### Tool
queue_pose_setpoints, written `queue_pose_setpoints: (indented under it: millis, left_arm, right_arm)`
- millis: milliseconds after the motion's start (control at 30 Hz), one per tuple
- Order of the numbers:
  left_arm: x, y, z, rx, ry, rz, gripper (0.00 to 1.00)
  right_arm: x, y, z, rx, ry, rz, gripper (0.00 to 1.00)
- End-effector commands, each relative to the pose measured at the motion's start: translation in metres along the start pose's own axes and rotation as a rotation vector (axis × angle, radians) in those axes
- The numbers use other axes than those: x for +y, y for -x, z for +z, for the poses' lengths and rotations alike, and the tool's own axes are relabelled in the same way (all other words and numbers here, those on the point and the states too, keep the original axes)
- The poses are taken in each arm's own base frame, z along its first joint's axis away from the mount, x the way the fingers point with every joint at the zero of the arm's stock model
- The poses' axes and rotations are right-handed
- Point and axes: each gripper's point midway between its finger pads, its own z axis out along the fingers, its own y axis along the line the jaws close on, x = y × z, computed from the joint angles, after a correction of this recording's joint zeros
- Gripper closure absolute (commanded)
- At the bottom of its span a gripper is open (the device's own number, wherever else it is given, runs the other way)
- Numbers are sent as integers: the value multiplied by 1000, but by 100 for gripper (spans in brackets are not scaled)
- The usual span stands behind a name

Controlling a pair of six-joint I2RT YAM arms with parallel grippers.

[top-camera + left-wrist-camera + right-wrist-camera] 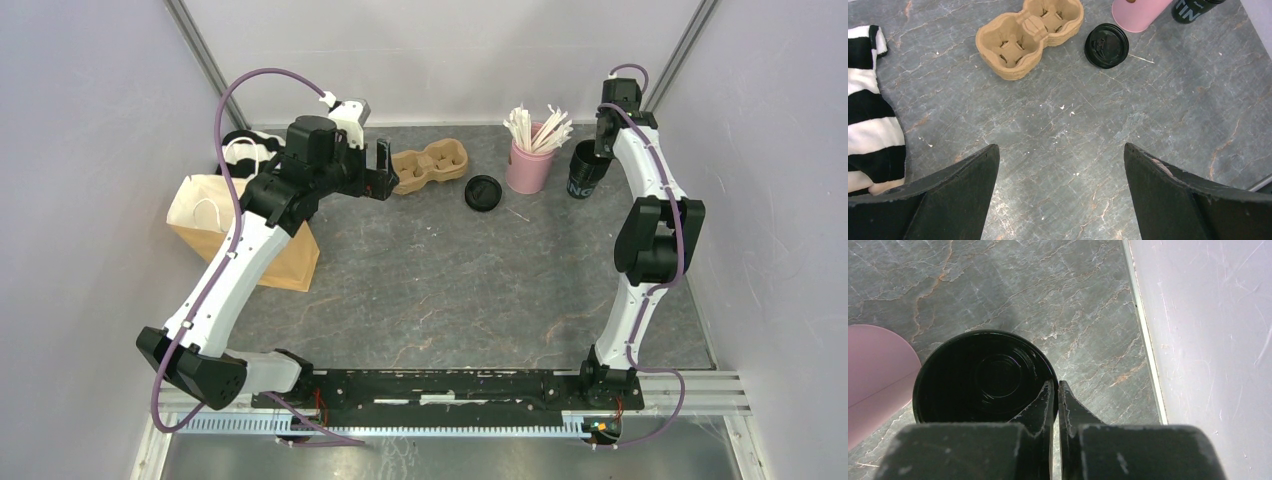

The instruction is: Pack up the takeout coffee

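Observation:
Next, I set the black cup on the bare table (500, 286) between the black lid and the near edge with my right gripper.
A black cup (585, 172) with pale lettering stands open-topped at the back right, next to the pink cup; it also shows in the left wrist view (1193, 10). My right gripper (603, 140) is shut on its rim (1055, 385), one finger inside and one outside the cup (983, 375). A round black lid (483, 192) sits near the table's back centre (1106, 45), flat on the table with no cup under it. My left gripper (385, 172) is open and empty (1059, 146), above bare table just left of the carrier tray.
The brown pulp two-hole carrier tray (430, 168) (1028, 37) is empty. A pink cup of white sticks (530, 165) (873, 375) stands beside the black cup. A brown paper bag (240, 235) and a black-and-white striped cloth (868, 125) lie at the left. The wall (1208, 340) is close on the right.

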Motion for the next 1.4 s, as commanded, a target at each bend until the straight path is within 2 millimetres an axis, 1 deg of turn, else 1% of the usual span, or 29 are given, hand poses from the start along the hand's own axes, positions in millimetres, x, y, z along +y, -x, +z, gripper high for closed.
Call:
queue_pose_setpoints:
  millis: [0,267,500,733,1067,1200,1367]
  left_arm:
    - [-2,11,-4,-46,-12,51,0]
    - [-3,12,-4,-47,-11,54,0]
    - [-4,12,-4,-47,-11,56,0]
    - [-4,14,-3,-50,-12,59,0]
    - [-6,13,-3,-47,-18,60,0]
    - [-7,14,-4,-50,-18,63,0]
    - [-8,13,-4,-49,-22,64,0]
  right_arm:
    - [-11,19,-20,-54,-16,19,96]
    - [-15,21,-25,-75,16,68,100]
    - [-21,22,-30,-104,68,146,100]
    - [-23,20,-28,-113,133,220,100]
    - [-27,22,-35,-117,193,302,100]
    - [-30,28,-43,-133,212,330,100]
    - [-36,41,-57,-168,241,373,100]
